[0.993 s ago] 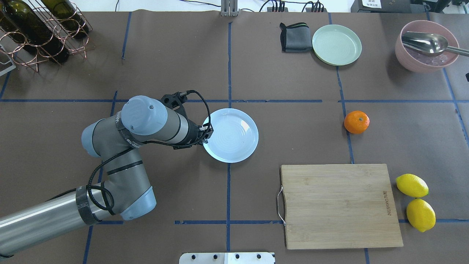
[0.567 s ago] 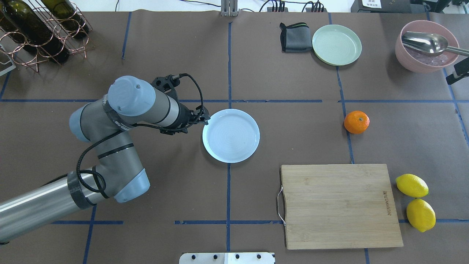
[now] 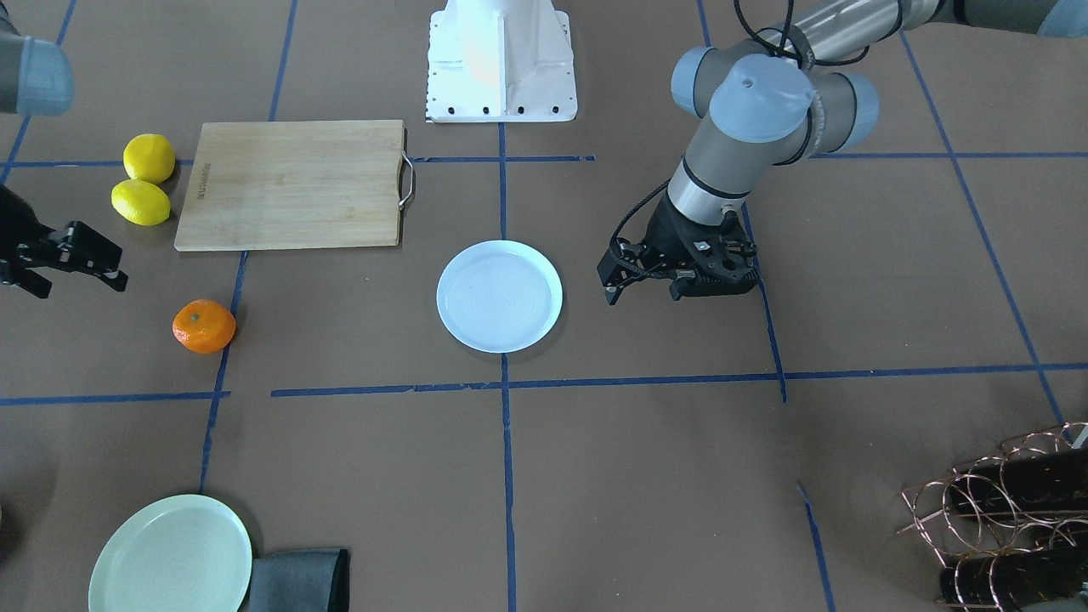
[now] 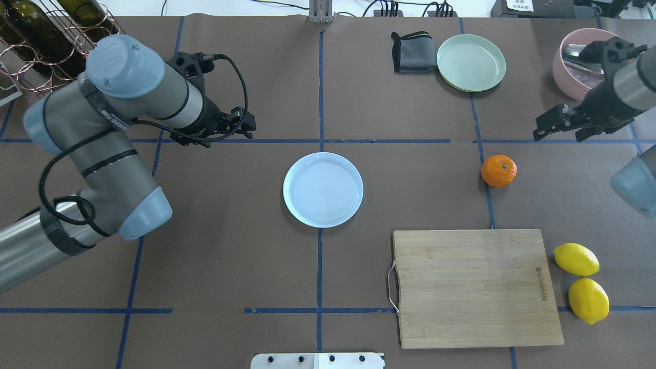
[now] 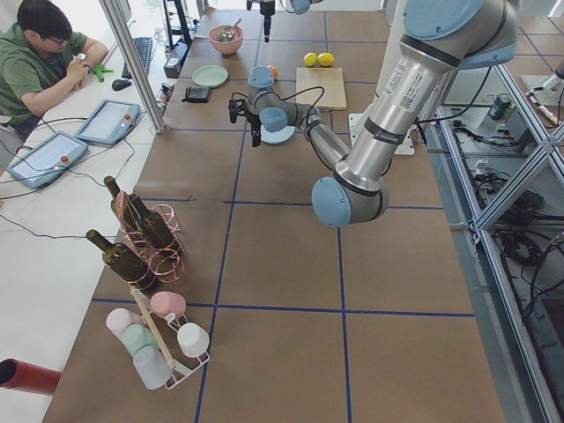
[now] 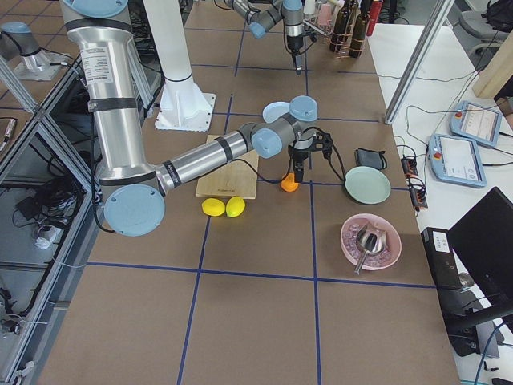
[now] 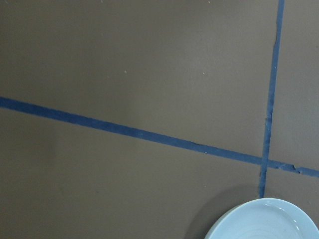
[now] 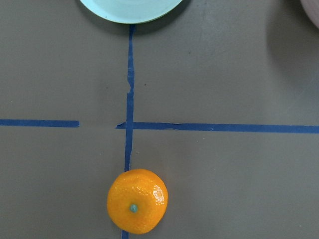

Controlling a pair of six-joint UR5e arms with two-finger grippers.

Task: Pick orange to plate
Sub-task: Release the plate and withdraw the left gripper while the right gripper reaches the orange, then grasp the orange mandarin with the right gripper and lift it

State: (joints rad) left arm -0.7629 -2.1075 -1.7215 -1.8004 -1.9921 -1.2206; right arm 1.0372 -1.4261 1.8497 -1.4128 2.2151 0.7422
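Observation:
I need to next move my right gripper to the orange beside the cutting board and close it around the orange's middle (image 3: 204, 326) (image 8: 137, 201), with its fingers on opposite sides.
The orange (image 4: 498, 170) sits on the table right of centre, and shows low in the right wrist view (image 8: 137, 200) and by the tape line in the front view (image 3: 204, 326). The pale bluish plate (image 4: 323, 189) lies flat and bare at the table's middle (image 3: 500, 296); its rim shows at the bottom of the left wrist view (image 7: 264, 221). My right gripper (image 4: 557, 134) hovers open, a little beyond and to the right of the orange, apart from it (image 3: 81, 285). My left gripper (image 4: 245, 127) hangs open and holds nothing, just left of the plate (image 3: 643, 293).
A wooden cutting board (image 4: 476, 287) lies near the front right with two lemons (image 4: 576, 259) beside it. A pale green plate (image 4: 471, 62), a grey cloth (image 4: 412, 51) and a pink bowl with a spoon (image 4: 576, 77) stand at the back right. A bottle rack (image 4: 51, 46) is back left.
My left gripper left the plate's left rim and rose, drawing back only a little. The plate settled flat. My right arm came into view from the right, near the orange.

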